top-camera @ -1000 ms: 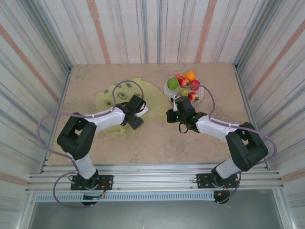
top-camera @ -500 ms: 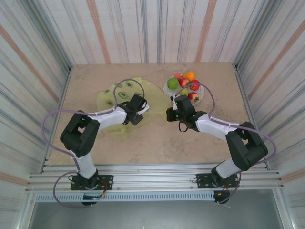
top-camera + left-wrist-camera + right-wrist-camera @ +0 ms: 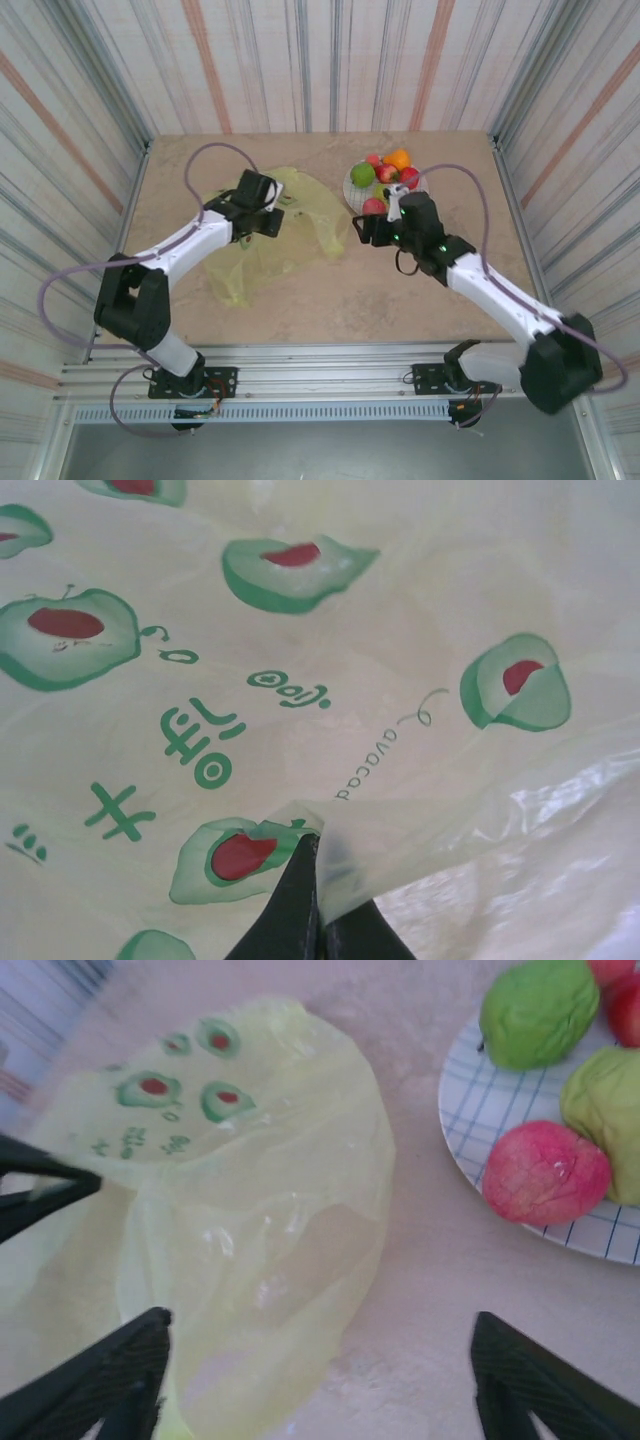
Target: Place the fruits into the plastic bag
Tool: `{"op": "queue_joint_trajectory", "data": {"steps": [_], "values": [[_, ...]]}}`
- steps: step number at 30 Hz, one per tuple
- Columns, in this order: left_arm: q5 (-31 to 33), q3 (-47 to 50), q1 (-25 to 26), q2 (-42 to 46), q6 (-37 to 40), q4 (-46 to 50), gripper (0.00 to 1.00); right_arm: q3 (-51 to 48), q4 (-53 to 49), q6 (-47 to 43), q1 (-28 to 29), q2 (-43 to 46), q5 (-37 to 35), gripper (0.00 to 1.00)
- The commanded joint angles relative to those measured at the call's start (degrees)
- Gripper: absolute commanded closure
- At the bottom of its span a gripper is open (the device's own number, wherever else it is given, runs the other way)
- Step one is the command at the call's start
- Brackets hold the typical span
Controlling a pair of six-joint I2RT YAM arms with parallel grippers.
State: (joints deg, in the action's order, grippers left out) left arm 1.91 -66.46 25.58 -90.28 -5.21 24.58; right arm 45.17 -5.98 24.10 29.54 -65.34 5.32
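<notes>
The bag's opening sags slack below my left gripper, so my right gripper needs to pinch the bag's edge (image 3: 372, 1245) nearest the plate and spread it before getting a fruit.
The plastic bag (image 3: 300, 225), pale yellow-green with avocado prints, lies left of centre, and its mouth gapes toward the right. My left gripper (image 3: 272, 212) is shut on an edge of the bag (image 3: 400, 730), with film pinched between its dark fingertips (image 3: 300, 880) and lifted. The fruits (image 3: 385, 178) are piled on a white grid plate (image 3: 351, 190). Among them are a green apple (image 3: 540, 1010), a pear (image 3: 605, 1110) and a red apple (image 3: 545, 1172). My right gripper (image 3: 320, 1370) is open and holds nothing. It hovers between the bag (image 3: 250, 1160) and the plate (image 3: 470, 1110).
The stone-patterned tabletop (image 3: 430, 290) has free room in front and to the right. Striped walls close in the back and both sides. An orange (image 3: 399, 158) sits at the plate's far side.
My left gripper has shut on the bag's edge and pulled it up and toward the back left, spreading the bag open. My right gripper has opened and shifted right, toward the plate.
</notes>
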Motion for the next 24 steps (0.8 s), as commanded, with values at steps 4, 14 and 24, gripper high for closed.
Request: {"op": "queue_joint_trajectory", "data": {"steps": [4, 14, 24], "values": [[-16.3, 0.2, -4.5, 3.7, -16.1, 1.6, 1.0, -16.6, 4.7, 13.9, 3.7, 13.3, 2.9, 0.1], [-20.9, 0.2, -6.1, 6.2, -24.6, -3.9, 1.0, -19.4, 23.8, 17.1, 18.3, -5.9, -3.7, 0.09], [-23.9, 0.9, -6.3, 8.2, -30.9, -7.5, 1.0, -15.5, 39.4, 20.3, 19.3, -17.8, -8.7, 0.09]]}}
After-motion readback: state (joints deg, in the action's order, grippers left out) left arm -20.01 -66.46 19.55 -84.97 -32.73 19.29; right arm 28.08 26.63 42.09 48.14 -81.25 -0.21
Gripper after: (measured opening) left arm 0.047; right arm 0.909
